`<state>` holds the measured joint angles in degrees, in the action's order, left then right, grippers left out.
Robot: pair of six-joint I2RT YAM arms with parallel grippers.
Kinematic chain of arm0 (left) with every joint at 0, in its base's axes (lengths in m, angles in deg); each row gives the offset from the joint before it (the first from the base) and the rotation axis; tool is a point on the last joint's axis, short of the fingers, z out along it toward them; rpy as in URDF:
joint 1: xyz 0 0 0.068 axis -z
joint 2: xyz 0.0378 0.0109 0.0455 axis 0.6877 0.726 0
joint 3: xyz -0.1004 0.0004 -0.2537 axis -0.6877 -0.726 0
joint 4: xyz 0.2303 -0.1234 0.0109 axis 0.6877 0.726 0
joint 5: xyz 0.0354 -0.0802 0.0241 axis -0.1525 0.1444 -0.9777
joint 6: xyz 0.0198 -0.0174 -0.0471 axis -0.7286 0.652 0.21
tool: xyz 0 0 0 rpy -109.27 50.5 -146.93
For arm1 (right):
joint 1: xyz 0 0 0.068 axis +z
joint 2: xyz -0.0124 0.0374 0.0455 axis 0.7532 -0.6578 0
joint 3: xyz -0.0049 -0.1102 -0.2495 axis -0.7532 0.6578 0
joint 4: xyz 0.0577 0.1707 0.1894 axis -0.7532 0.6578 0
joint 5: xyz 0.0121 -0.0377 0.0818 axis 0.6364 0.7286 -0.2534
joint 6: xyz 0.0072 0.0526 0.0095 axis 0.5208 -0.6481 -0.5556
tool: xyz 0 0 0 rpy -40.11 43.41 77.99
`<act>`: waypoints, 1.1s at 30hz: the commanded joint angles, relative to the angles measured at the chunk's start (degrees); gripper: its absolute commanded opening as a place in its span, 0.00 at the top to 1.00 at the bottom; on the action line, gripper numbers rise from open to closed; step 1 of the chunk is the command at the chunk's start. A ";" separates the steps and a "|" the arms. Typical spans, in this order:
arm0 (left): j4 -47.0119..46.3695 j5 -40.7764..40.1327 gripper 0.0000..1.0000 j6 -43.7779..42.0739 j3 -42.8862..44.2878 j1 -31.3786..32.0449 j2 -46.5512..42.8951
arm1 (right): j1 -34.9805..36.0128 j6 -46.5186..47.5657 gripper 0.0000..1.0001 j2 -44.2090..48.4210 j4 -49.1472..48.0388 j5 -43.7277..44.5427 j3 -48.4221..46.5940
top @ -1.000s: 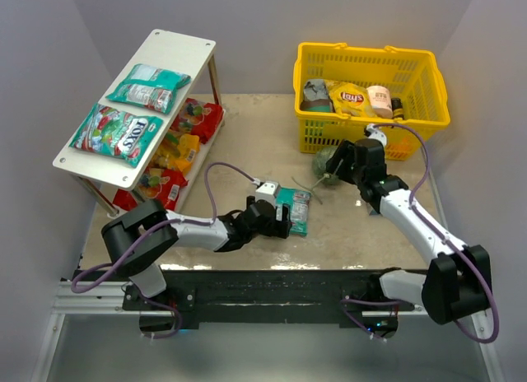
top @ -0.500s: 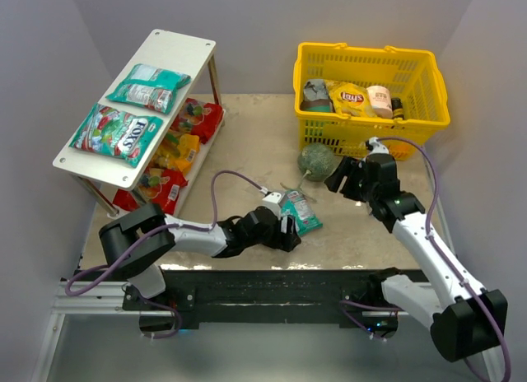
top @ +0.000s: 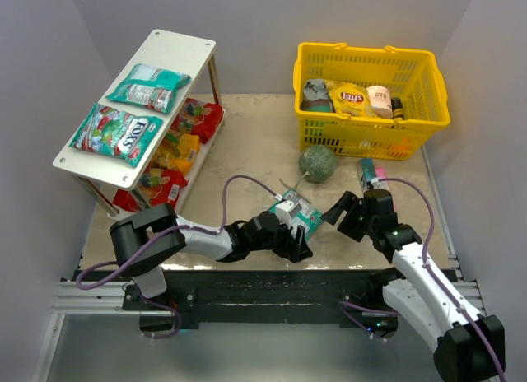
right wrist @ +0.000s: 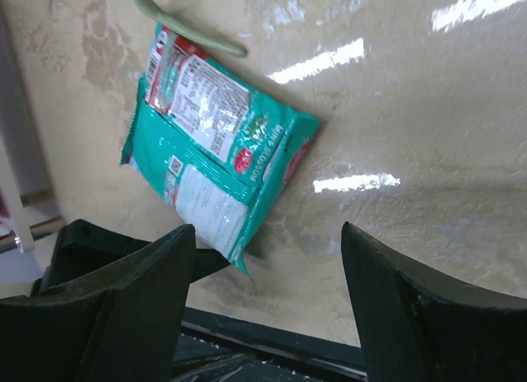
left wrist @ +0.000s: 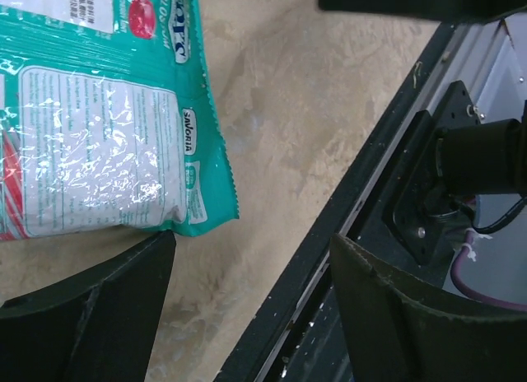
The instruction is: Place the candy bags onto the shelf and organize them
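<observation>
Next, I close my right gripper on the middle of the sealed end [top: 315,225] [right wrist: 264,207] that is nearest to it on the teal candy bag lying on the table.
A teal candy bag [top: 300,211] lies flat on the table between my two grippers; it also shows in the left wrist view [left wrist: 99,127] and the right wrist view [right wrist: 212,143]. My left gripper [top: 298,239] is open at the bag's near edge, with one fingertip [left wrist: 123,275] touching the bag's corner. My right gripper [top: 337,220] is open and empty just to the right of the bag, clear of it. The white shelf [top: 177,46] stands at the far left. Its top tier holds a teal bag [top: 148,87] and a larger green-white bag [top: 115,135]. Red and yellow bags [top: 177,147] fill its lower tier.
A yellow basket [top: 372,49] at the far right holds a Lay's bag [top: 349,95] and other items. A dark green ball [top: 317,162] lies in front of it, and a small teal-pink item [top: 368,170] beside it. The black base rail [left wrist: 329,258] runs along the near edge.
My right arm has drawn back from the green ball toward the near edge and now sits right of the teal bag. My left gripper has slid right along the bag's near side.
</observation>
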<state>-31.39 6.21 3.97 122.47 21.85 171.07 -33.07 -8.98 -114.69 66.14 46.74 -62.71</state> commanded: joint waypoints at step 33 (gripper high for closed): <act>26.76 -25.71 0.11 -7.39 1.13 -2.54 -31.59 | 10.05 -22.89 0.54 -22.35 -31.97 3.37 12.16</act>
<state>-6.36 -16.89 -1.69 123.86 20.23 143.55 -23.28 -28.61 -136.79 34.69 43.85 -52.78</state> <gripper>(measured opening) 0.884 0.521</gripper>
